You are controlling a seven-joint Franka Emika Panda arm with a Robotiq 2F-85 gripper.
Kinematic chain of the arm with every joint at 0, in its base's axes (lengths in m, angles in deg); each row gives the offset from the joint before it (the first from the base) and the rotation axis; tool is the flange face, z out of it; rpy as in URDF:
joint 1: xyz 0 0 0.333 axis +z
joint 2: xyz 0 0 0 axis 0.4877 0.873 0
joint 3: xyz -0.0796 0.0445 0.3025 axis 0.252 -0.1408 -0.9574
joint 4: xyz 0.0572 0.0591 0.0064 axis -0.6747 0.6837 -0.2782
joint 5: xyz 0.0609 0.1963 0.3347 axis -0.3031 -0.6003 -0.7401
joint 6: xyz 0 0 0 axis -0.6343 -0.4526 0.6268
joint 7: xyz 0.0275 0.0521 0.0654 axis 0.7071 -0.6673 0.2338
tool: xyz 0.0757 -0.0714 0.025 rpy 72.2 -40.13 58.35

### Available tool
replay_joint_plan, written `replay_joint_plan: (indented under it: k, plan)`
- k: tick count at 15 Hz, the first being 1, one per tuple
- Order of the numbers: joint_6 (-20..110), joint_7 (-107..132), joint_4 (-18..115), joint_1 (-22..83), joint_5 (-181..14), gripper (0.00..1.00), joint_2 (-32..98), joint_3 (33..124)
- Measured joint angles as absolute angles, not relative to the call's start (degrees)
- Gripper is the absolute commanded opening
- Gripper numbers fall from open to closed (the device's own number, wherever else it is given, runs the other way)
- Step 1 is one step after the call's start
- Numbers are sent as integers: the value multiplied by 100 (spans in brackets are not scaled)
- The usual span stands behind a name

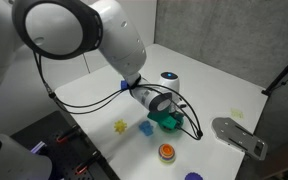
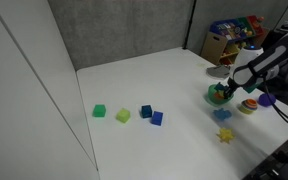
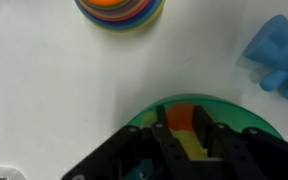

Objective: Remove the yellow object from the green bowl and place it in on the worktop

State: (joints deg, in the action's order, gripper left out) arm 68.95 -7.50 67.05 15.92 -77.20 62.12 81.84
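Observation:
Part of the yellow object pokes out past one finger of my gripper. I need to open wider and close around its thick body (image 3: pixel 191 144) before I lift it.
The green bowl (image 1: pixel 162 122) stands on the white worktop (image 1: pixel 94 95); it also shows in an exterior view (image 2: pixel 217 97) and in the wrist view (image 3: pixel 234 108). My gripper (image 3: pixel 194 138) reaches down into the bowl, and shows in both exterior views (image 1: pixel 170 117) (image 2: pixel 227 88). Its two fingers are close together with the yellow object (image 3: pixel 191 146) filling the gap between them, low inside the bowl. An orange piece (image 3: pixel 180 114) lies in the bowl just beyond the fingertips.
A spiky yellow star (image 1: pixel 120 126) and a small blue piece (image 1: pixel 145 128) lie beside the bowl. A multicoloured stack of rings with an orange top (image 1: pixel 166 152) stands near the front edge, a grey metal plate (image 1: pixel 239 135) to one side. Several small cubes (image 2: pixel 124 114) sit farther off.

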Motion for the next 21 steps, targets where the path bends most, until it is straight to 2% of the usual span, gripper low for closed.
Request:
replay_joint_plan:
  k: [1,2,4,11,17,19,21]
  plan:
    - [6910,-750,6698,1598,-7720,16,6212,8182]
    - [6926,-750,6694,1606,-7720,41,6211,8181]
    - [6929,-750,6692,1613,-7720,43,6196,8159]
    - [7161,-750,6691,1636,-7720,99,6169,8078]
    - [7692,-750,6692,1732,-7710,100,6232,8122]
    - [7847,-750,6691,1754,-7710,74,6298,8144]
    - [7958,-750,6691,1796,-7708,56,6380,8205]
